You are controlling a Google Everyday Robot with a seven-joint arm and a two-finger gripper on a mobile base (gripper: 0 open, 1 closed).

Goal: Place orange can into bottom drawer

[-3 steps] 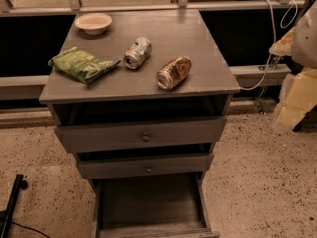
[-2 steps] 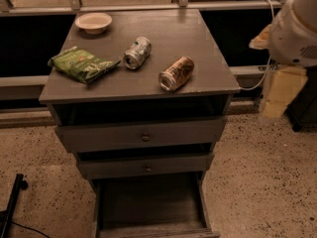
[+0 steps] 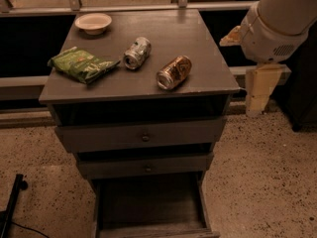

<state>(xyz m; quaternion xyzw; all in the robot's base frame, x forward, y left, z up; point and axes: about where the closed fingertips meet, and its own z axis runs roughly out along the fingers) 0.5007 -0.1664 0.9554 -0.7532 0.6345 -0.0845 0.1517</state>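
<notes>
Next, my gripper goes to the orange can's body (image 3: 177, 70), behind its silver front end, and closes there, leaving that end sticking out.
The orange can (image 3: 174, 72) lies on its side near the front right of the grey cabinet's top (image 3: 198, 33), silver end toward the front. The bottom drawer (image 3: 148, 205) is pulled open below the two knobbed drawers, and its inside looks bare. My gripper (image 3: 258, 90) hangs off the cabinet's right side, below the big white arm housing (image 3: 277, 24). It is well above the height of the cabinet top, to the right of the can and apart from it, and holds nothing that I can see.
A silver-grey can (image 3: 137, 53) lies left of the orange can. A green snack bag (image 3: 81, 64) lies at the left of the top, and a pale bowl (image 3: 93, 22) stands at the back left. A railing runs behind the cabinet. Speckled floor surrounds it.
My arm has swung in from the right edge toward the cabinet's right side, and the gripper is closer to the top. The cans and drawers have not moved.
</notes>
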